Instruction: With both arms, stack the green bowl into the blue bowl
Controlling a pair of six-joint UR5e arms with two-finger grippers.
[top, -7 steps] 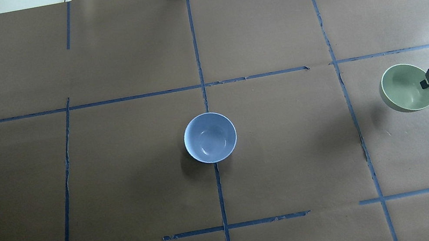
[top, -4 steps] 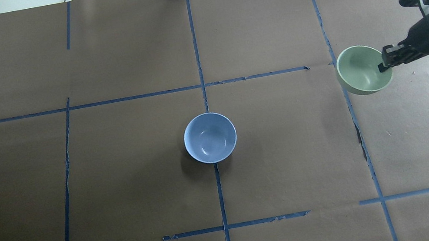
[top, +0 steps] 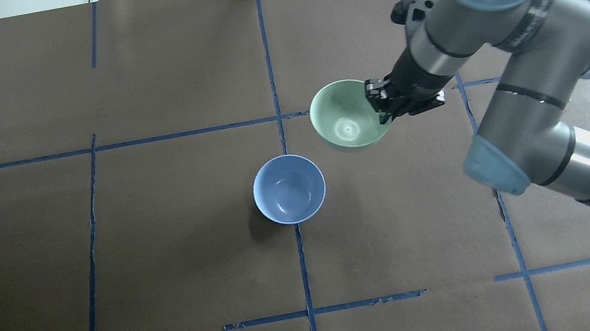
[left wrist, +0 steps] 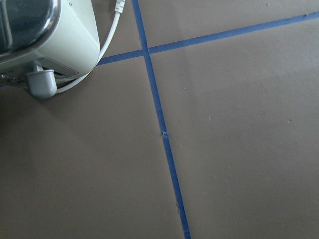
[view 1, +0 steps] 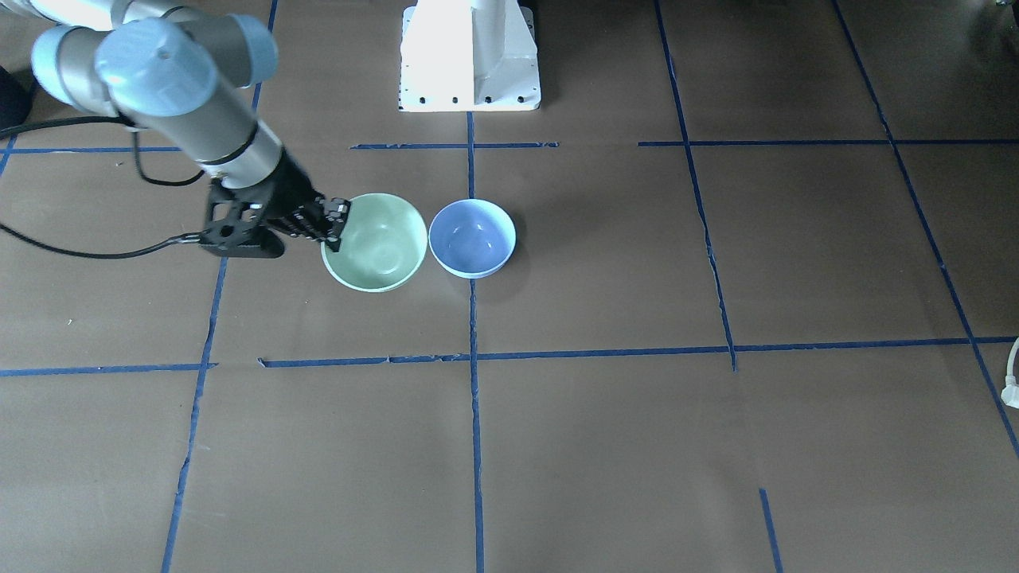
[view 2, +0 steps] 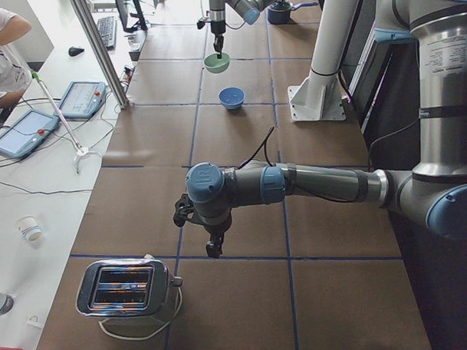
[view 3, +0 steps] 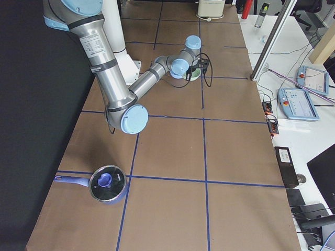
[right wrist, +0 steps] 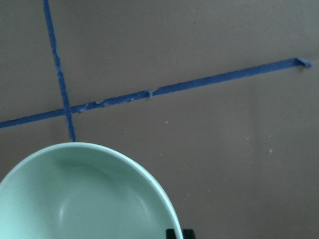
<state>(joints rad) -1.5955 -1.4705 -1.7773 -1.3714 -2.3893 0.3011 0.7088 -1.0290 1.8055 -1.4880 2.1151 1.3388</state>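
Next, my right gripper releases the green bowl in the hollow of the blue bowl (view 1: pixel 472 235), over the blue tape line.
The blue bowl (top: pixel 289 189) stands upright at the table's centre, on a blue tape line; it also shows in the front view (view 1: pixel 472 237). My right gripper (top: pixel 378 105) is shut on the right rim of the green bowl (top: pixel 345 115) and holds it in the air, tilted, just beyond and right of the blue bowl. In the front view the green bowl (view 1: pixel 374 243) hangs beside the blue one, rims close. The right wrist view shows the green bowl's rim (right wrist: pixel 84 199) over tape lines. My left gripper (view 2: pixel 214 248) hangs over the table far from both bowls; I cannot tell whether it is open.
A chrome toaster (view 2: pixel 126 286) with a white cord stands near my left gripper, also in the left wrist view (left wrist: pixel 40 40). A lidded pot (view 3: pixel 107 183) sits at the table's right end. The white pedestal base (view 1: pixel 470 56) stands in front of the bowls.
My right arm has carried the green bowl leftward from the table's right edge to beside the blue bowl. The blue bowl has not moved.
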